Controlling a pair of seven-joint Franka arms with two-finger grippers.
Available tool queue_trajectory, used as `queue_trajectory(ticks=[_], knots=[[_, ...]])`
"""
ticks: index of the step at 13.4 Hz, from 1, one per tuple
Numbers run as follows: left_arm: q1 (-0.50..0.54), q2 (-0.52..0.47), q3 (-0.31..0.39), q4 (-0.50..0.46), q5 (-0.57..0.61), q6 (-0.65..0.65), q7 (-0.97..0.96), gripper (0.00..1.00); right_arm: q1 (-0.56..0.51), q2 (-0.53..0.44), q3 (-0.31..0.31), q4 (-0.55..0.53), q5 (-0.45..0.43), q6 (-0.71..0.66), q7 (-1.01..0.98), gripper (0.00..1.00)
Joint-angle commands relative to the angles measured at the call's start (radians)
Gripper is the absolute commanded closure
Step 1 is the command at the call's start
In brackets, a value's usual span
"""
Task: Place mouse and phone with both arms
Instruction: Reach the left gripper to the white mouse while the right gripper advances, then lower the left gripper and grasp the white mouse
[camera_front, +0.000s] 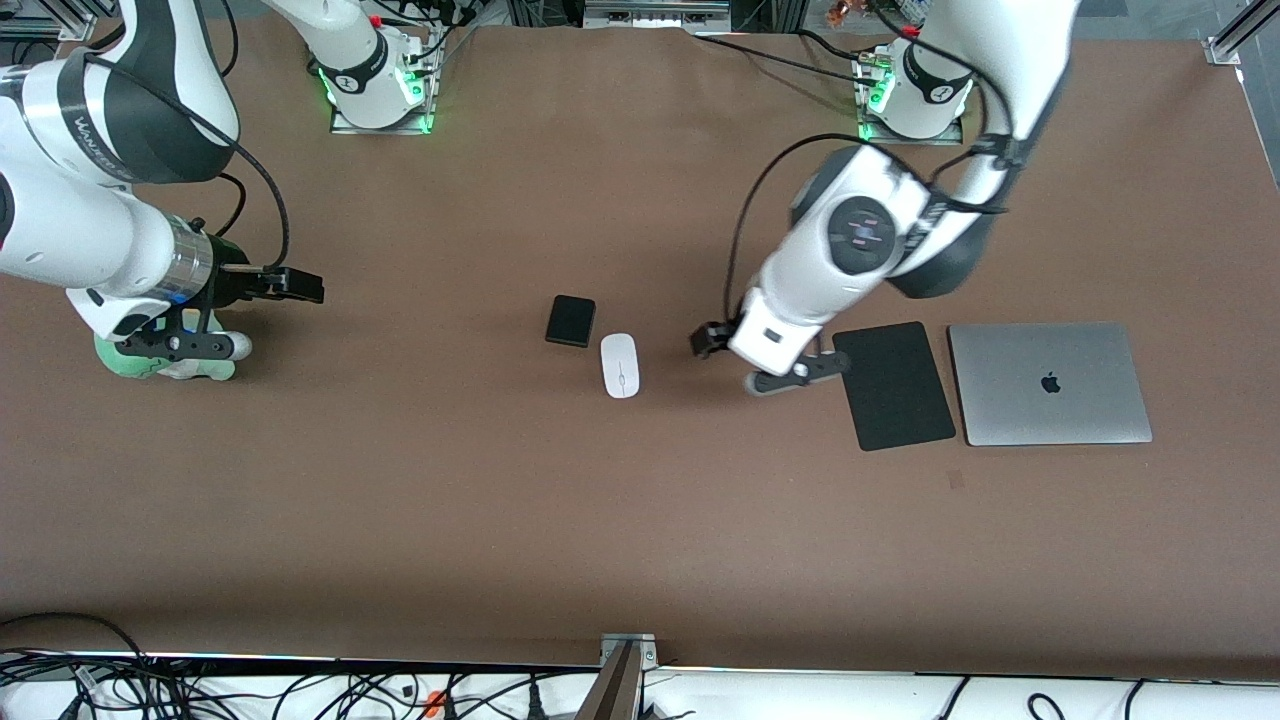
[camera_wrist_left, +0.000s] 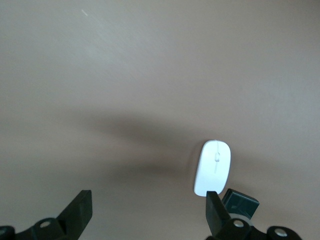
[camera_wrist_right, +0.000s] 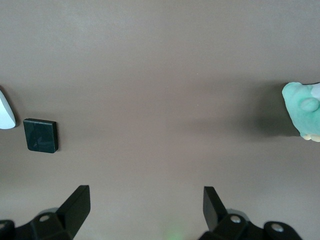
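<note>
My left gripper needs to grab the back end (camera_front: 618, 346) (camera_wrist_left: 205, 185) of the white mouse, beside the phone and away from the mouse's scroll wheel.
The white oval mouse (camera_front: 620, 366) lies on the brown table near the middle. The small black phone (camera_front: 571, 321) lies just beside it, a little farther from the front camera. My left gripper (camera_front: 800, 373) is open and empty, low over bare table between the mouse and the black mouse pad. In the left wrist view the mouse (camera_wrist_left: 213, 167) sits beside one fingertip (camera_wrist_left: 215, 210), with the phone's corner (camera_wrist_left: 241, 203) showing past it. My right gripper (camera_front: 190, 345) is open and empty over the right arm's end of the table. Its wrist view shows the phone (camera_wrist_right: 41, 135) and the mouse's edge (camera_wrist_right: 4, 112).
A large flat black mouse pad (camera_front: 895, 385) and a closed silver laptop (camera_front: 1050, 383) lie side by side toward the left arm's end. A green and white soft toy (camera_front: 165, 362) sits under the right gripper; it also shows in the right wrist view (camera_wrist_right: 302, 110).
</note>
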Motion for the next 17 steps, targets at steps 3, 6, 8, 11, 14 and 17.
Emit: queue_trajectory(ticks=[3, 6, 8, 11, 14, 17], knots=[[-0.193, 0.178, 0.011, 0.113, 0.253, 0.102, -0.253, 0.00, 0.003, 0.004, -0.004, 0.009, 0.018, 0.000, 0.013, 0.00], [-0.218, 0.251, 0.028, 0.172, 0.261, 0.104, -0.199, 0.00, 0.005, 0.004, -0.004, 0.009, 0.018, -0.001, 0.077, 0.00], [-0.235, 0.297, 0.027, 0.212, 0.273, 0.104, -0.103, 0.00, 0.006, 0.004, -0.004, 0.009, 0.018, -0.001, 0.082, 0.00], [-0.241, 0.355, 0.027, 0.259, 0.275, 0.107, -0.061, 0.00, 0.006, 0.004, -0.004, 0.009, 0.016, 0.000, 0.082, 0.00], [-0.258, 0.395, 0.027, 0.294, 0.273, 0.124, -0.038, 0.00, 0.006, 0.004, -0.004, 0.009, 0.016, 0.000, 0.082, 0.00], [-0.270, 0.417, 0.028, 0.298, 0.275, 0.150, -0.041, 0.00, 0.005, 0.009, -0.004, 0.011, 0.018, 0.000, 0.082, 0.00]])
